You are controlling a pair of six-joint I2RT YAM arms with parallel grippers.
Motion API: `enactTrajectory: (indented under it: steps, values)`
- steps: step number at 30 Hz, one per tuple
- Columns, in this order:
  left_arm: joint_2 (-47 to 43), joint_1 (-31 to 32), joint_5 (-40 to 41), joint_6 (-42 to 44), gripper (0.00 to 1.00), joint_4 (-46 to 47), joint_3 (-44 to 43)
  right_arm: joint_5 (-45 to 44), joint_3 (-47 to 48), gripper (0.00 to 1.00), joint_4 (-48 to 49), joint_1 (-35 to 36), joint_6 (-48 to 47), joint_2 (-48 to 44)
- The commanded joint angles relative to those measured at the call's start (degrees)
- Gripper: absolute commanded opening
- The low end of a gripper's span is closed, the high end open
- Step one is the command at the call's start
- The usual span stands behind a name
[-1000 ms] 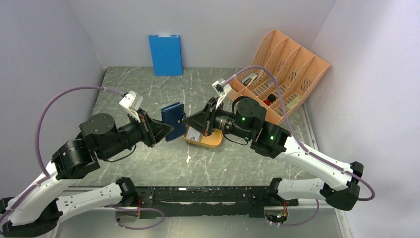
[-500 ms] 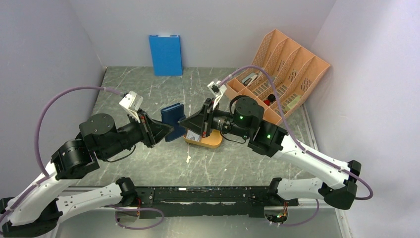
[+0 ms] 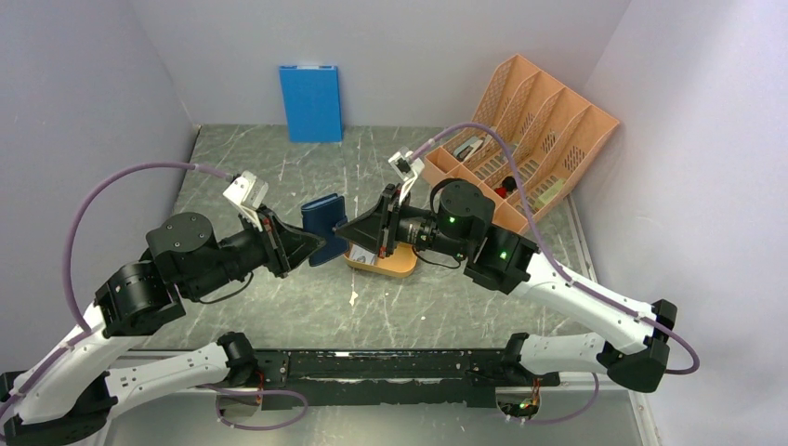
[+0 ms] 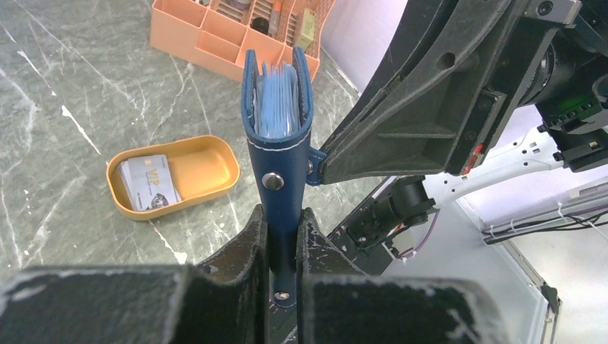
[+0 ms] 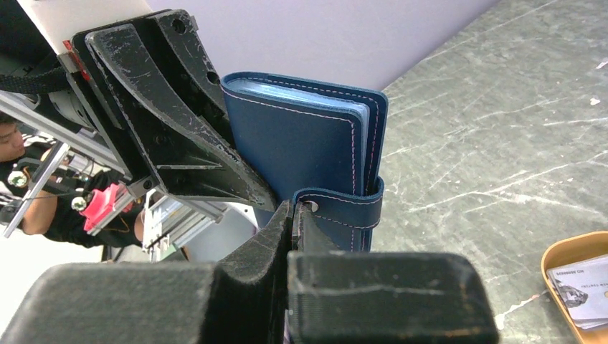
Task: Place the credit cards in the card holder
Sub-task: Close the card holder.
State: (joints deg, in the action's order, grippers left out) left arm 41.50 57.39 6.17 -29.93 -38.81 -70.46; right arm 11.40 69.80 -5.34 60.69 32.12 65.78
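My left gripper is to place the navy card holder. Next, I set it down on the grey table (image 3: 315, 280) (image 4: 104, 252) next to the card end of the orange tray.
The navy card holder (image 3: 323, 216) is held upright off the table, closed, with pale pockets showing at its top edge (image 4: 278, 100). My left gripper (image 4: 283, 236) is shut on its lower spine. My right gripper (image 5: 295, 215) is shut on the card holder's snap tab (image 5: 348, 209), and its fingers (image 4: 423, 100) reach in from the right. Grey-silver credit cards (image 4: 147, 183) lie stacked in the shallow orange tray (image 4: 208, 161) on the table below. One card also shows in the right wrist view (image 5: 582, 290).
An orange slotted desk organizer (image 3: 530, 130) stands at the back right, just behind the right arm. A bright blue flat panel (image 3: 311, 102) leans on the back wall. Walls close in on the left, back and right.
My right gripper has moved a little left, closing up against the card holder at its tab. The left gripper still holds the card holder in about the same place.
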Motion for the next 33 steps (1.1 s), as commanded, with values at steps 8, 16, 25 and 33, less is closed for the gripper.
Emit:
enactTrajectory:
  steps: [8, 16, 25, 33]
  values:
    - [0.19, 0.45, -17.53, 0.34, 0.05, 11.69, -1.48, -1.15, 1.54, 0.00, 0.06, -0.25, 0.92, 3.33]
    - [0.23, 0.53, -22.98, -0.31, 0.05, 14.71, -2.07, -1.68, 2.29, 0.00, -0.98, -0.33, 1.20, 4.86]
    - [-0.72, 0.51, -26.16, -1.71, 0.05, 18.21, -2.21, -1.38, 2.46, 0.00, -2.04, -0.66, 1.81, 6.14]
    - [-0.87, 0.52, -28.64, -3.20, 0.05, 20.73, -2.36, -1.92, 3.38, 0.00, -3.79, -0.68, 2.40, 7.44]
